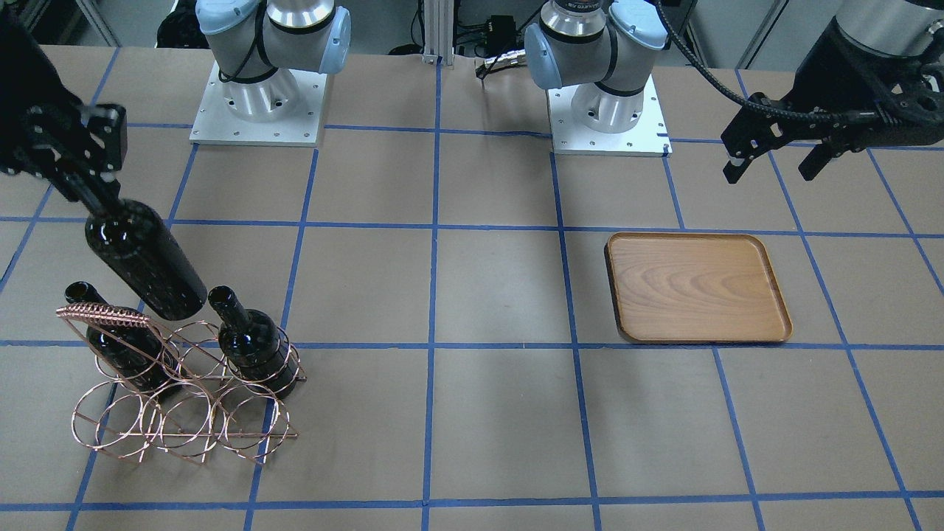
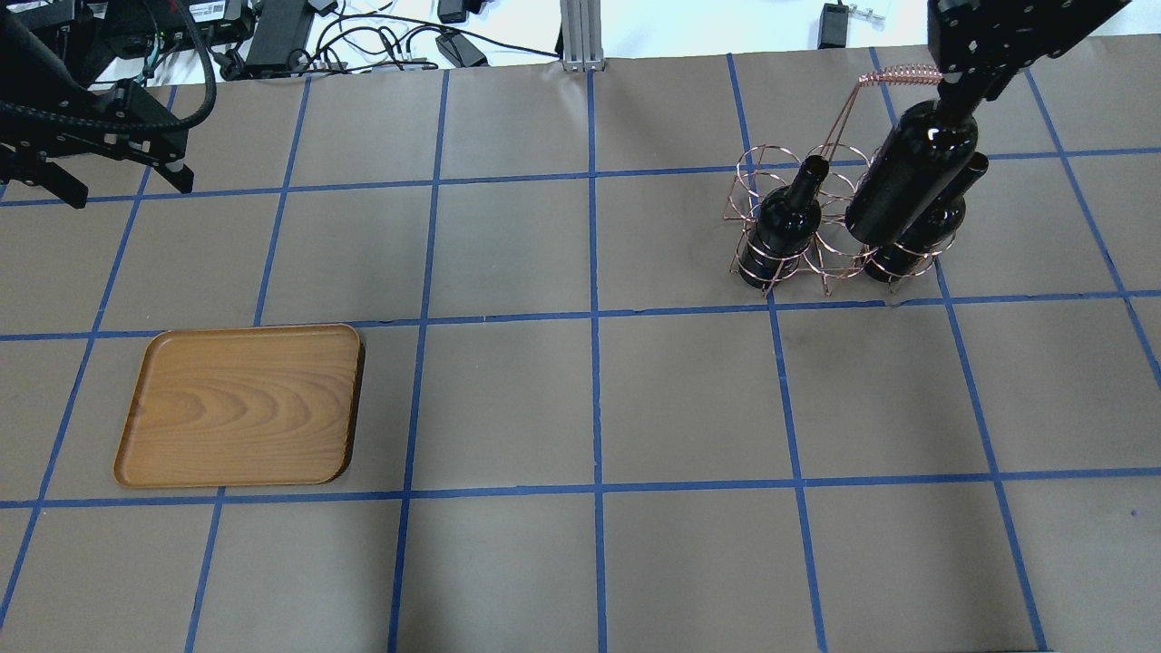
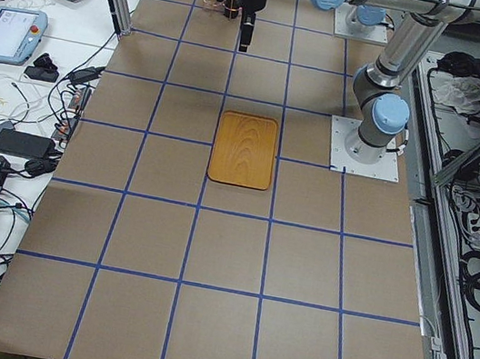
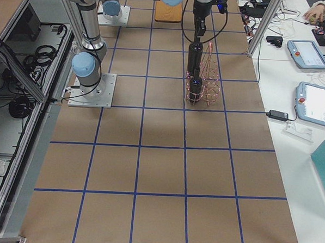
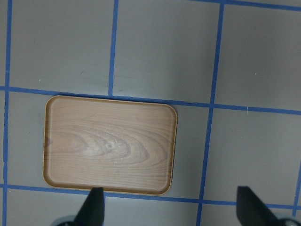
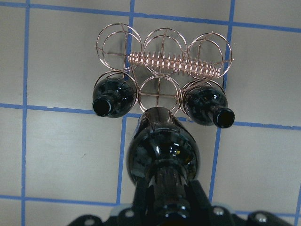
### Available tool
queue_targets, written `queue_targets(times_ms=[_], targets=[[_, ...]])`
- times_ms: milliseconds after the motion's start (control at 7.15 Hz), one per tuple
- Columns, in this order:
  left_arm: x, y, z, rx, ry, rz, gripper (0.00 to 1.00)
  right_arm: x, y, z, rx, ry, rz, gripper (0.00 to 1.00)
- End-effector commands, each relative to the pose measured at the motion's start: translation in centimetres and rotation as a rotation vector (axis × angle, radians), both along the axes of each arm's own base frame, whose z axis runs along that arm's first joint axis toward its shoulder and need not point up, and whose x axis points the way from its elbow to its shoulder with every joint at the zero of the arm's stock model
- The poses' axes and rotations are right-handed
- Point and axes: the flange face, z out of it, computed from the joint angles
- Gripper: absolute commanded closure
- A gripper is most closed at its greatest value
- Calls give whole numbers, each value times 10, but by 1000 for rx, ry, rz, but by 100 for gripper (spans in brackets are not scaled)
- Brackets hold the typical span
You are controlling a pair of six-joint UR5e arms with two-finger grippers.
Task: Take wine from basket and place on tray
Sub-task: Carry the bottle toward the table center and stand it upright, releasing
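Observation:
Next, my right gripper releases the wine bottle standing on the bare table (image 1: 466,317) between the copper wire basket and the wooden tray.
My right gripper (image 1: 94,193) is shut on the neck of a dark wine bottle (image 1: 144,258) and holds it tilted, lifted above the copper wire basket (image 1: 184,417). The wrist view shows the held bottle (image 6: 162,160) hanging below the gripper (image 6: 169,207), over the basket (image 6: 162,61). Two more bottles (image 2: 785,227) (image 2: 916,238) stay in the basket's rings (image 2: 834,163). The wooden tray (image 2: 240,404) lies bare far across the table. My left gripper (image 2: 127,188) is open and empty, hovering beyond the tray (image 5: 108,143).
Brown paper with a blue tape grid covers the table. The two arm bases (image 1: 258,103) (image 1: 608,110) stand on the robot's side. Cables and devices (image 2: 272,36) lie along the far edge.

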Motion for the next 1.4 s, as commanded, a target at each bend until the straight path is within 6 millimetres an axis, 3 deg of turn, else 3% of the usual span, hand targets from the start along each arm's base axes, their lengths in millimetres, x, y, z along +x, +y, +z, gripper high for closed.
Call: queue_targets(times_ms=[0,280,559,839,1258], targets=[[2,0,-1,3,2,4,0,72,62,11,42,-2,-127,91],[2,0,-1,3,2,4,0,200,80,-34,32,-14,-152,90],[3,1,0,1,1,-2,0,307,75,-87,-26,-36,-141,88],[10,2,-1,7,1,5,0,360,71,-147,-10,21,-114,88],[11,4,0,9,1,8,0,373,58,-195,-11,15,-100,84]])
